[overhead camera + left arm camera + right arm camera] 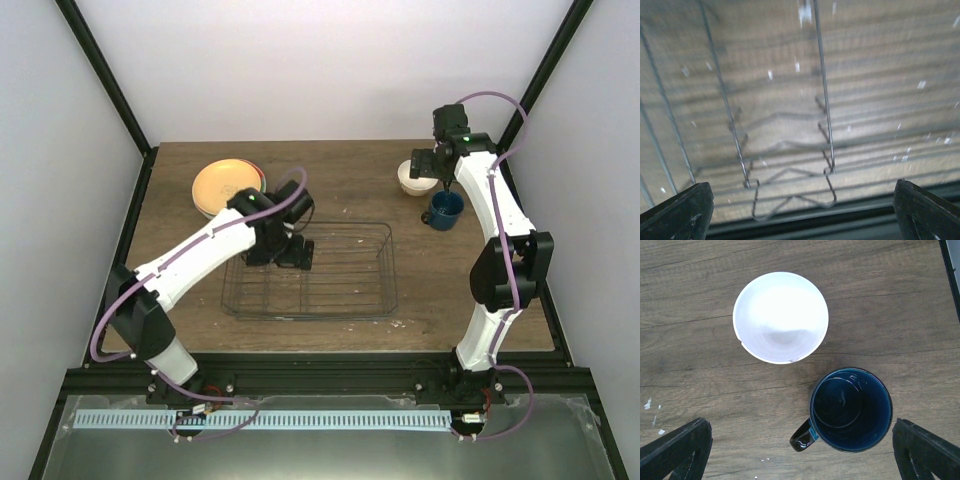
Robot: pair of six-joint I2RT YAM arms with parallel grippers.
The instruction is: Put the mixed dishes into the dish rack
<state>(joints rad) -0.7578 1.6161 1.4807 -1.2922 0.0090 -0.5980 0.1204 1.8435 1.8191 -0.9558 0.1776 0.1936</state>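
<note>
The cream bowl's rim (436, 181) (825, 333) has a part on the bowl's side toward the dark blue mug. My right gripper goes there next and closes.
The wire dish rack (345, 290) sits mid-table with no dishes in it. My left gripper (292, 253) is open and empty, above the rack's left part. The left wrist view shows the rack's wires (825, 100) over the wood, with the left gripper (805, 217) spread wide. The orange-yellow plate (224, 185) tops a stack at the back left; a red rim (263, 181) peeks out under it, and the third plate shows a pale rim. My right gripper (441, 180) is open above the cream bowl (781, 316) and the dark blue mug (851, 409), touching neither.
The bowl (414, 178) and the mug (444, 210) stand upright side by side at the back right, the mug's handle (804, 436) pointing toward the rack side. A black frame rail (135, 230) borders the wooden table on the left.
</note>
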